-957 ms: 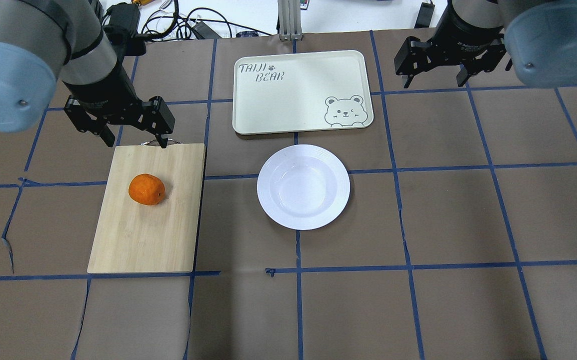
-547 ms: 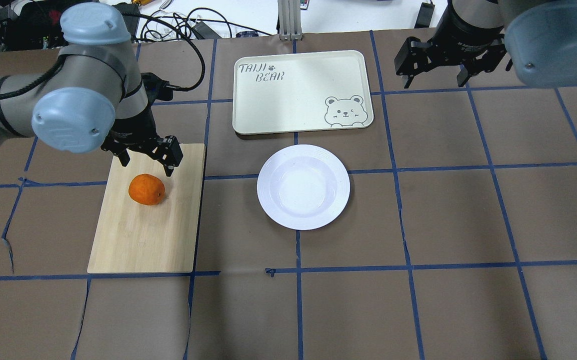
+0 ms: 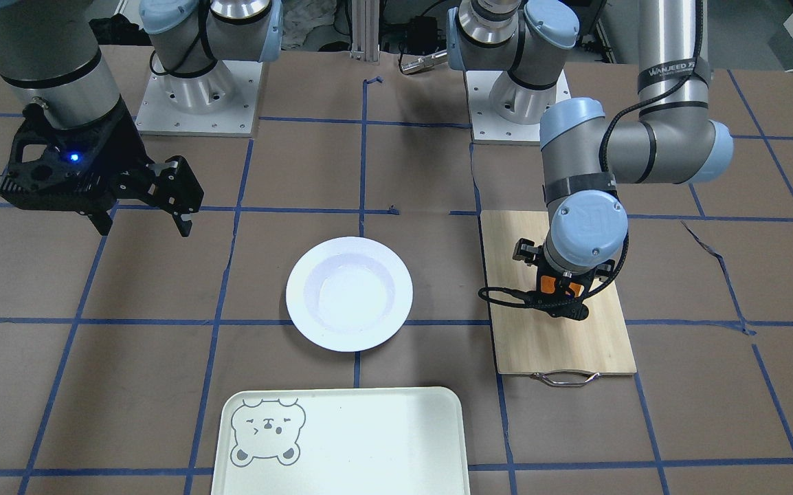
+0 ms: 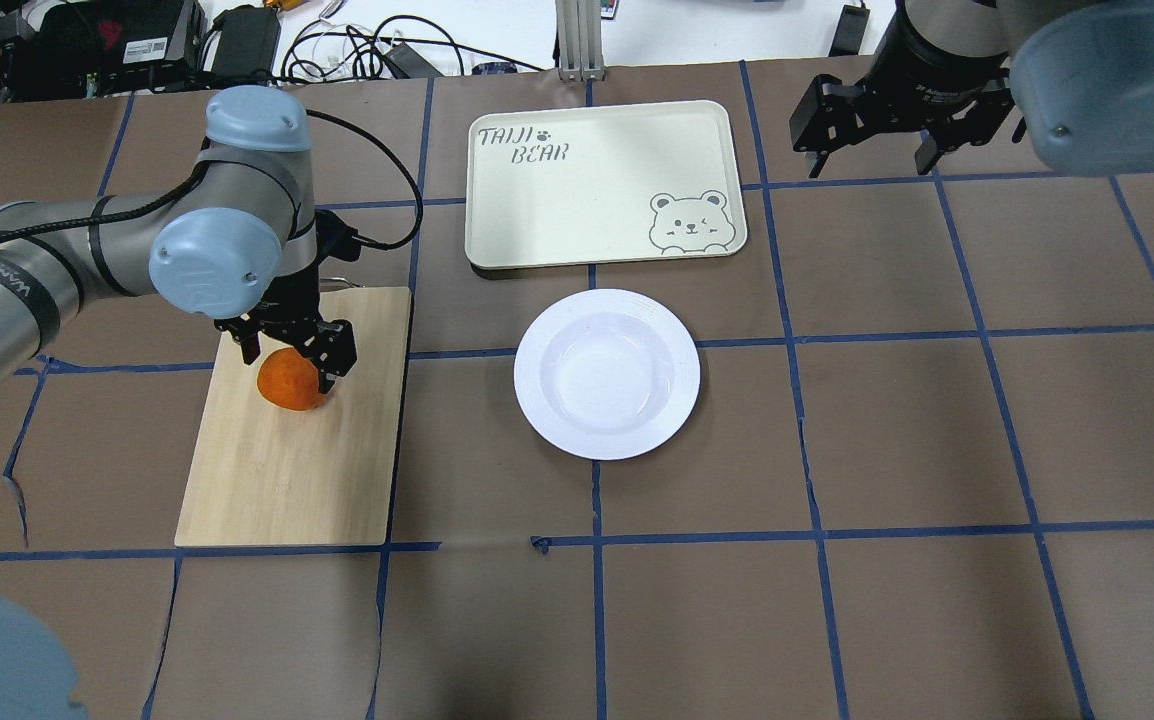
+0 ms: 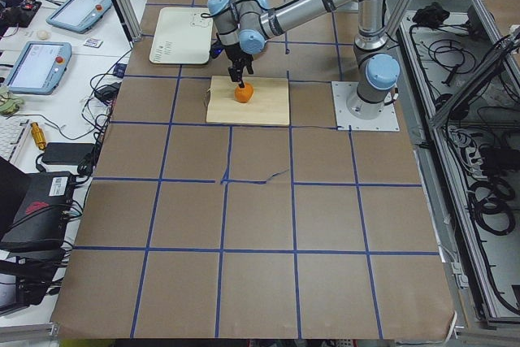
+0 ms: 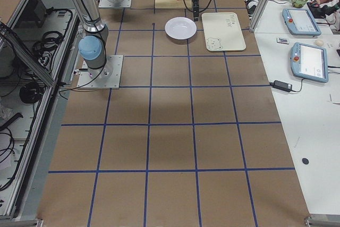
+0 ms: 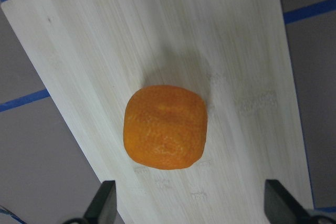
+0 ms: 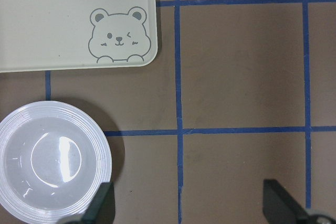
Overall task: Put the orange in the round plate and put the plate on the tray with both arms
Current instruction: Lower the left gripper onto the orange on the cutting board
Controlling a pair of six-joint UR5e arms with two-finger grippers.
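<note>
The robot's left gripper should close around the middle of the orange [image 3: 561, 285] [image 7: 165, 127] on the cutting board, its fingers on opposite sides.
The orange [image 4: 289, 390] [image 7: 165, 127] lies on a bamboo cutting board [image 4: 287, 480] on the table's left side. My left gripper [image 4: 289, 362] [image 7: 191, 205] is open and low over it, one finger on each side of the fruit. From the front, the orange [image 3: 553, 283] shows only in part behind the left gripper [image 3: 561, 302]. The white round plate [image 4: 677, 375] [image 3: 300, 295] [image 8: 10, 145] sits empty at mid-table. Behind it lies the cream tray [image 4: 597, 200] [image 3: 369, 440] [image 8: 68, 19] with its bear face. My right gripper [image 4: 871, 162] [image 3: 143, 228] [image 8: 190, 205] hangs open and empty, high at the far right.
The cutting board [image 3: 561, 344] has a metal handle [image 3: 567, 378] on its far edge. Cables and black boxes [image 4: 137, 40] lie beyond the table's far edge. Brown table cover with blue tape lines surrounds plate and tray.
My left arm has swung from the board's far edge down onto the orange, so its open fingers now flank the fruit. The right arm, plate and tray have not moved.
</note>
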